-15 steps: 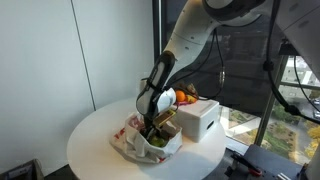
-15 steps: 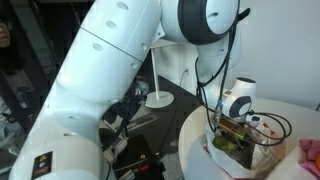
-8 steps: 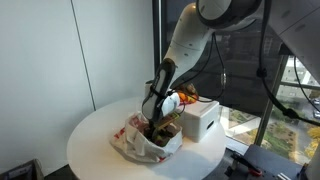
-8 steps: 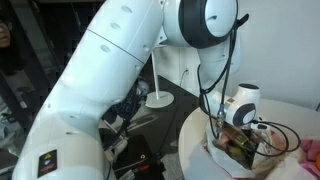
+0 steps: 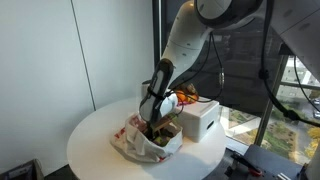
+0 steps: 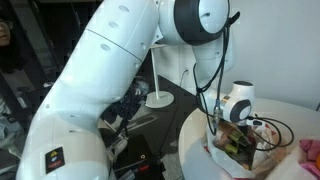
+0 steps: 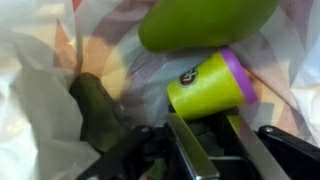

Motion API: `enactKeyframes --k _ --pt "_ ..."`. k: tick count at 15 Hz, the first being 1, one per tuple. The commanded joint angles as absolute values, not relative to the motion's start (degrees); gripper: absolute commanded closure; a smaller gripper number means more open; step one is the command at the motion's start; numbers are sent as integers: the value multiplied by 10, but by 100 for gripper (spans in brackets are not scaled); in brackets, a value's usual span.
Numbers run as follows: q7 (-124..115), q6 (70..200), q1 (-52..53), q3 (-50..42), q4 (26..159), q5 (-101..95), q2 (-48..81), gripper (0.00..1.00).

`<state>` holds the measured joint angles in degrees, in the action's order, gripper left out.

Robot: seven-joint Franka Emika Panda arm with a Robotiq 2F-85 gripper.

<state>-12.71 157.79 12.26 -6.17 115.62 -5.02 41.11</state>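
Observation:
The narrow fingers of my gripper meet the bottom of the yellow-green cup, so my gripper needs to open wide and grab the dark green item [image 7: 208, 131] below the cup.
My gripper [image 7: 200, 118] reaches down into a white plastic bag [image 7: 35, 60] that lies open on a round white table [image 5: 95, 135]. In the wrist view its two metal fingers [image 7: 185, 145] run up to the base of a yellow-green cup with a purple rim [image 7: 205, 85]. They stand fairly close together, with something dark between them. I cannot tell whether they grip the cup or anything else. A large green fruit [image 7: 205, 22] lies beyond the cup. A dark green item [image 7: 98, 105] sits to its left. In both exterior views the gripper [image 5: 155, 125] [image 6: 235, 130] is sunk in the bag [image 5: 135, 143].
A white box [image 5: 198, 120] stands on the table right beside the bag, with an orange object [image 5: 185, 97] on top of it. The white foot of another table stands on a dark surface past the table. Cables [image 6: 275, 128] trail from the wrist. The table edge is near.
The gripper has sunk a little deeper into the bag over the last second. The arm has hardly moved in the last half second.

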Motion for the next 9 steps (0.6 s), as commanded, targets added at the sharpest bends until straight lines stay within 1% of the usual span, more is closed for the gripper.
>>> enactKeyframes --k 1,2,3,5,7,8,9 --pt "-158 1568 166 -100 1169 -84 392 95" --pt "-163 1563 173 -106 1167 -89 393 85" --pt "-164 1557 175 -107 1167 -92 393 59" --pt "-165 1541 174 -105 1170 -94 388 60" --pt "-166 1530 176 -105 1174 -99 382 47" --pt "-165 1526 174 -103 1175 -101 379 38" --pt "-166 1524 174 -104 1175 -103 378 31"
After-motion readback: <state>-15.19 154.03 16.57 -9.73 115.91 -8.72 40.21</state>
